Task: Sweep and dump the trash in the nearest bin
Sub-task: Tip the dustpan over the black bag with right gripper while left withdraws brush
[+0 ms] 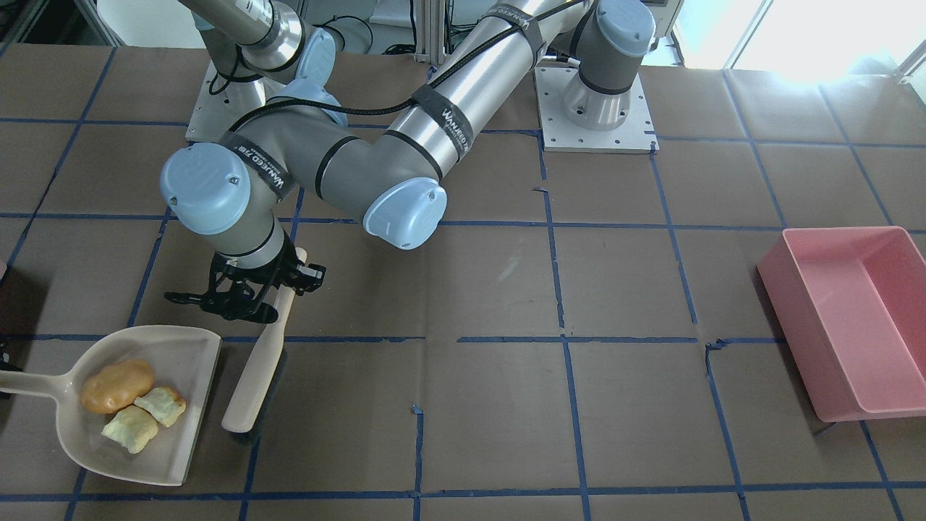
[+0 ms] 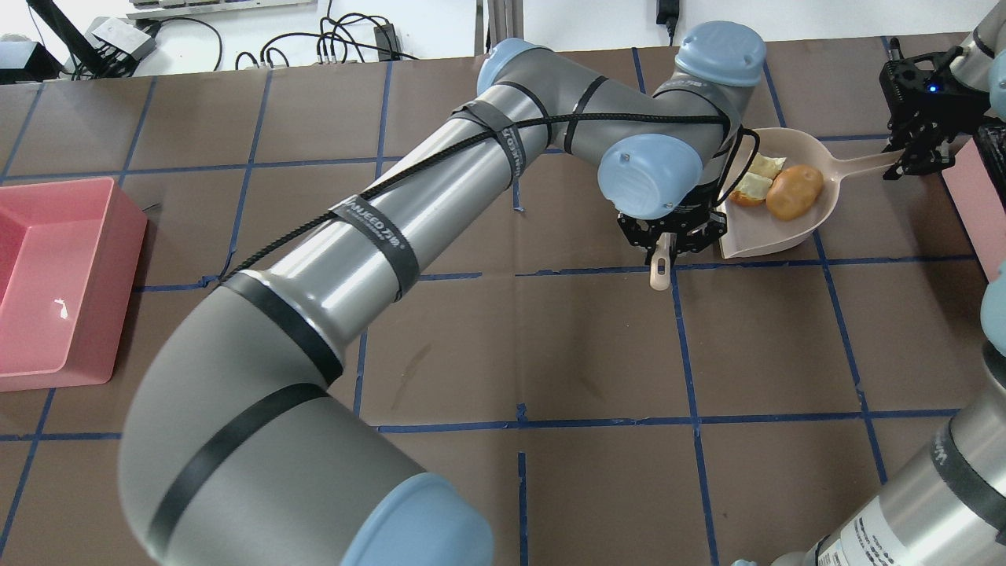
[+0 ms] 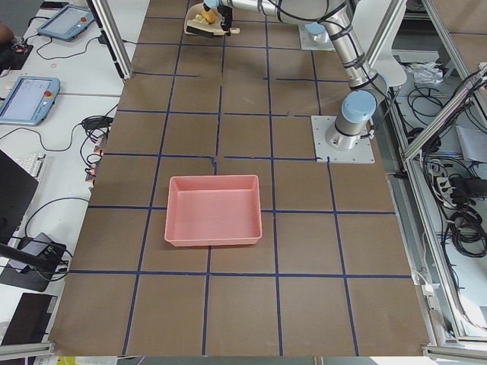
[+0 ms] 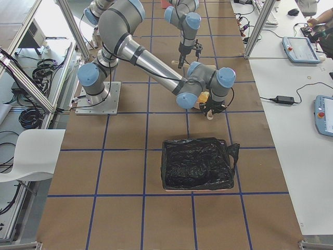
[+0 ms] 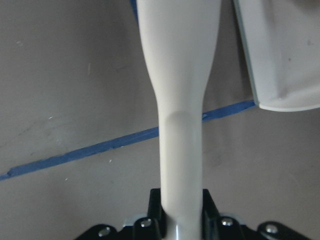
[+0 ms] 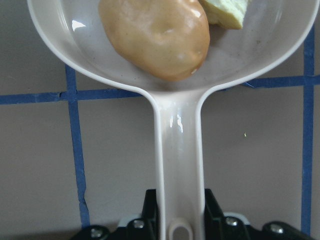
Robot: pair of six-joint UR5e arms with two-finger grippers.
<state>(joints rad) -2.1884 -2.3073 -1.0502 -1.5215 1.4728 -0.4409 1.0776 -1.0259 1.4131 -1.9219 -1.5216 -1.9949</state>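
Note:
Next, I set the beige brush down with my left gripper on the bare tabletop just my side of the blue tape's gap (image 1: 419, 281).
The trash lies in a beige dustpan (image 1: 177, 362): a tan potato-shaped lump (image 1: 117, 386) and two pale yellow-green chunks (image 1: 160, 405) (image 1: 130, 428). My right gripper (image 2: 912, 157) is shut on the dustpan's handle (image 6: 177, 145). My left gripper (image 1: 282, 284) reaches across and is shut on the handle of a beige brush (image 1: 253, 376), which lies beside the pan's open edge. The wrist view shows that handle (image 5: 180, 100) between the jaws. A pale-pink corner of the bin (image 2: 973, 196) shows at the right edge of the overhead view, just beyond the right gripper.
A large pink tray (image 1: 854, 318) sits far off on my left side, also in the overhead view (image 2: 55, 283). A box lined with a black bag (image 4: 197, 164) stands on the table in the exterior right view. Blue tape lines grid the brown tabletop.

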